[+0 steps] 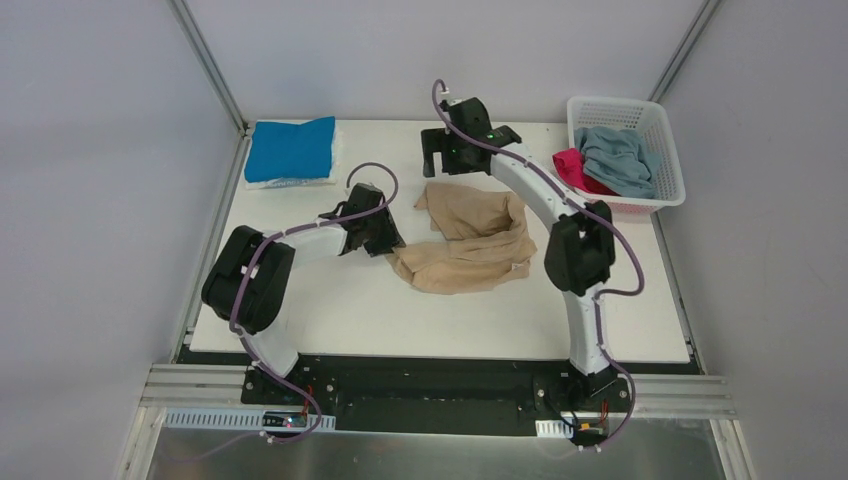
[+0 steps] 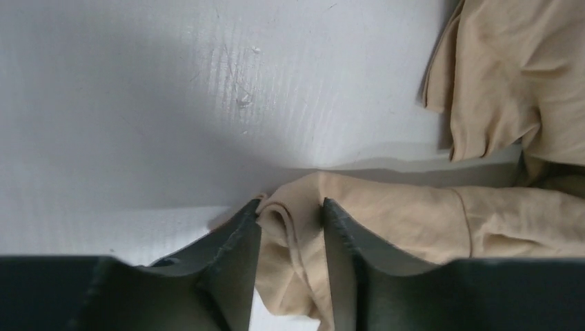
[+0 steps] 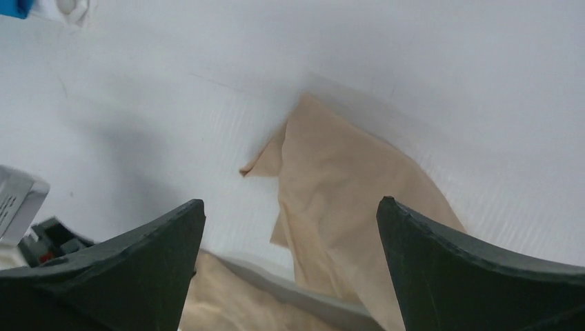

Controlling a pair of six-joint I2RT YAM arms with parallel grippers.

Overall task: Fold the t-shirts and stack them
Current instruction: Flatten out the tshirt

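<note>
The robot's right gripper needs to close on the tan t-shirt's far edge [image 1: 439, 187] [image 3: 319, 116], next to the corner that points toward the folded blue t-shirt.
The tan t-shirt [image 1: 470, 245] lies crumpled in the middle of the table. My left gripper [image 1: 383, 243] is shut on its near left edge; the left wrist view shows a fold of tan cloth [image 2: 293, 221] pinched between the fingers. My right gripper [image 1: 440, 160] is open and empty, hovering above the shirt's far corner [image 3: 331, 172]. A folded bright blue t-shirt [image 1: 290, 148] lies at the back left. The grey-blue t-shirt [image 1: 618, 158] and the magenta-pink one [image 1: 575, 170] sit in the basket.
The white lattice basket [image 1: 660, 125] stands at the back right corner. White cloth or paper [image 1: 290, 183] lies under the blue shirt. Metal frame posts rise at the back corners. The table's front edge [image 1: 440, 352] runs before the arm bases.
</note>
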